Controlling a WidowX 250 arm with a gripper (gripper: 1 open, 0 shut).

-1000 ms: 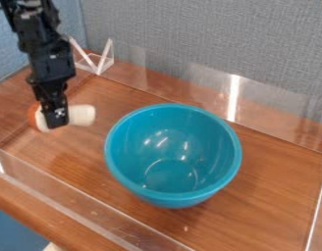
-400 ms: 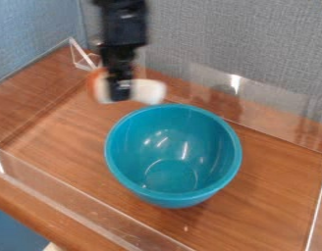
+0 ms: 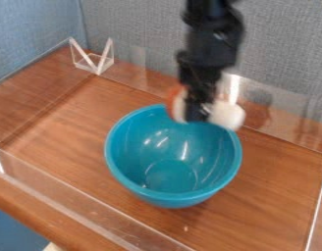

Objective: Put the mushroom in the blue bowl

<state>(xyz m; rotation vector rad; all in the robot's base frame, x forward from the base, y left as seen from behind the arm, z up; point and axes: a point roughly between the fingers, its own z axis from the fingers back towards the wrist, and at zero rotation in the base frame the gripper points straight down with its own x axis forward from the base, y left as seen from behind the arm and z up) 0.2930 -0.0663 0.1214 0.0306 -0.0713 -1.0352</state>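
Observation:
Next, my gripper lets go of the mushroom above the bottom of the blue bowl [image 3: 176, 165], so that it drops in near its middle.
A large glossy teal-blue bowl [image 3: 131, 147] stands on the wooden table, a little right of the middle. My black gripper [image 3: 196, 108] points straight down over the bowl's far rim and is shut on the mushroom [image 3: 228, 114]. The mushroom lies sideways in the grip. Its thick cream-white stem sticks out to the right and a sliver of orange cap shows at the left of the fingers. It hangs in the air above the rim and touches nothing else. The picture is blurred around the gripper.
The wooden table [image 3: 59, 108] is fenced by low clear plastic walls [image 3: 72, 201] at the front and back. A small clear folded stand [image 3: 91, 57] sits at the back left corner.
The gripper has carried the mushroom from the left side of the table to the right and slightly upward. It now hangs over the bowl's far rim, and the mushroom still lies sideways with its stem to the right.

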